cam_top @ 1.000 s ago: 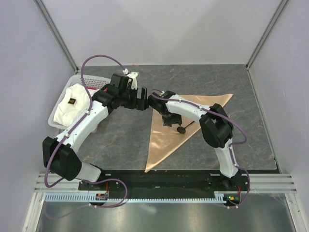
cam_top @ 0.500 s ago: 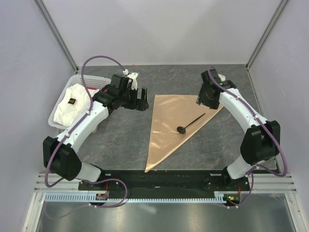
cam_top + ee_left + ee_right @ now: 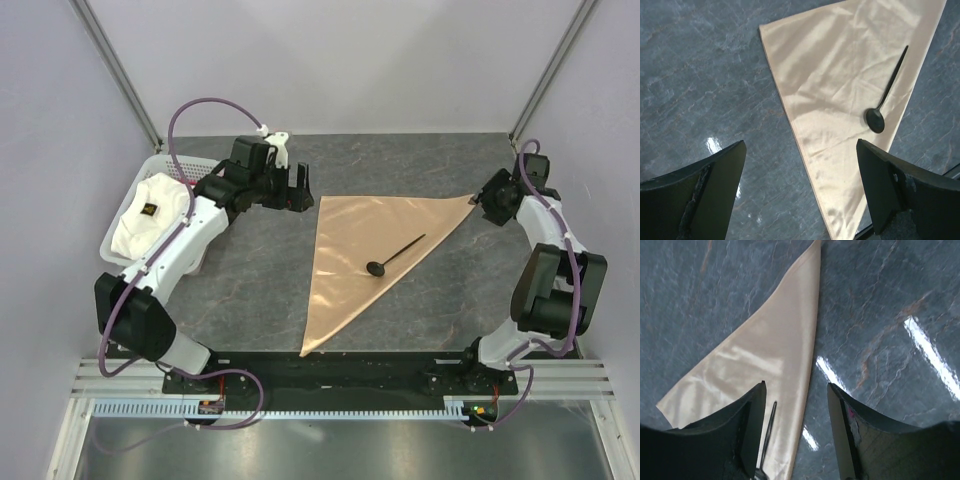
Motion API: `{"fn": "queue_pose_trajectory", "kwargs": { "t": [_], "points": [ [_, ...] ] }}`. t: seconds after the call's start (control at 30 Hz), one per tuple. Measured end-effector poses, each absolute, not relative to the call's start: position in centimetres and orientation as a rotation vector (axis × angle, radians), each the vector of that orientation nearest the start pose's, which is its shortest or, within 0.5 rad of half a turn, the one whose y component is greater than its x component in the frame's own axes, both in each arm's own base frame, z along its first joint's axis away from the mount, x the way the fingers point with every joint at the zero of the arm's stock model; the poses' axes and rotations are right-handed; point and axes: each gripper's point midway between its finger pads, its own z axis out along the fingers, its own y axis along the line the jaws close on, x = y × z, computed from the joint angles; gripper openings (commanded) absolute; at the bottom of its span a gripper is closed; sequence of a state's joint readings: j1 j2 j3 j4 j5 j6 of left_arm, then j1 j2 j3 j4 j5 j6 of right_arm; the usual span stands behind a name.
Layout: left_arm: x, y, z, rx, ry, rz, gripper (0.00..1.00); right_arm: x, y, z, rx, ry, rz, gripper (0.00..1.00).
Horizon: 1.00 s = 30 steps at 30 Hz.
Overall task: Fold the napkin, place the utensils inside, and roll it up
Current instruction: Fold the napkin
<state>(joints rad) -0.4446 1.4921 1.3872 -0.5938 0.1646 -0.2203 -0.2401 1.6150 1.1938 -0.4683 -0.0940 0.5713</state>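
I need to close my right gripper on the napkin's far corner (image 3: 470,199) (image 3: 816,245), the pointed one that the handle of the black spoon points toward.
The peach-tan napkin (image 3: 355,245) lies flat on the table, folded into a triangle whose long point reaches toward the near edge. On it rests a black spoon (image 3: 396,252), head toward me, handle slanting to the far right. My left gripper (image 3: 299,189) hovers open just left of the napkin's far left corner, with nothing in it. In the left wrist view the napkin (image 3: 840,75) and the spoon (image 3: 888,87) lie ahead of the left gripper (image 3: 800,145). My right gripper (image 3: 487,201) hangs open by the far right corner. Below the right gripper (image 3: 796,385) are the napkin (image 3: 765,355) and the spoon's handle (image 3: 769,425).
A white plastic basket (image 3: 182,160) stands at the table's left edge, behind the left arm, with a white cloth (image 3: 150,215) that bears a dark mark. Grey walls and metal posts close in the back and both sides.
The right arm has swung away from the spoon at the napkin's middle, out to the far right corner, leaving the spoon lying there. The left gripper has shifted slightly toward the napkin's far left corner.
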Motion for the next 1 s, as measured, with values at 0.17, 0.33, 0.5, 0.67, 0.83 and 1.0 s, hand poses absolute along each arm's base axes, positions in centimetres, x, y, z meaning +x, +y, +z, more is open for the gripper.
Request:
{"fn": "queue_pose_trajectory", "kwargs": {
  "t": [0.17,0.33,0.5,0.67,0.83,1.0],
  "points": [
    [37.0,-21.8,23.7,0.344,2.244,-0.539,0.98,42.0,-8.8,10.4,0.991,2.231,0.301,0.60],
    [37.8,-22.1,24.5,0.342,2.207,-0.545,0.98,42.7,-10.4,8.1,1.035,2.229,0.340,0.60],
    [38.0,-22.2,24.3,0.342,2.205,-0.545,0.98,42.9,-12.0,6.4,1.076,2.219,0.368,0.58],
    [37.8,-22.1,22.5,0.343,2.230,-0.540,0.98,43.9,-12.6,6.0,1.066,2.196,0.397,0.55],
    [37.7,-22.2,21.2,0.348,2.262,-0.539,0.98,45.3,-12.7,5.8,1.050,2.164,0.434,0.52],
    [37.7,-22.2,21.2,0.349,2.260,-0.541,0.98,46.6,-12.9,4.5,1.076,2.140,0.474,0.51]
  ]
}}
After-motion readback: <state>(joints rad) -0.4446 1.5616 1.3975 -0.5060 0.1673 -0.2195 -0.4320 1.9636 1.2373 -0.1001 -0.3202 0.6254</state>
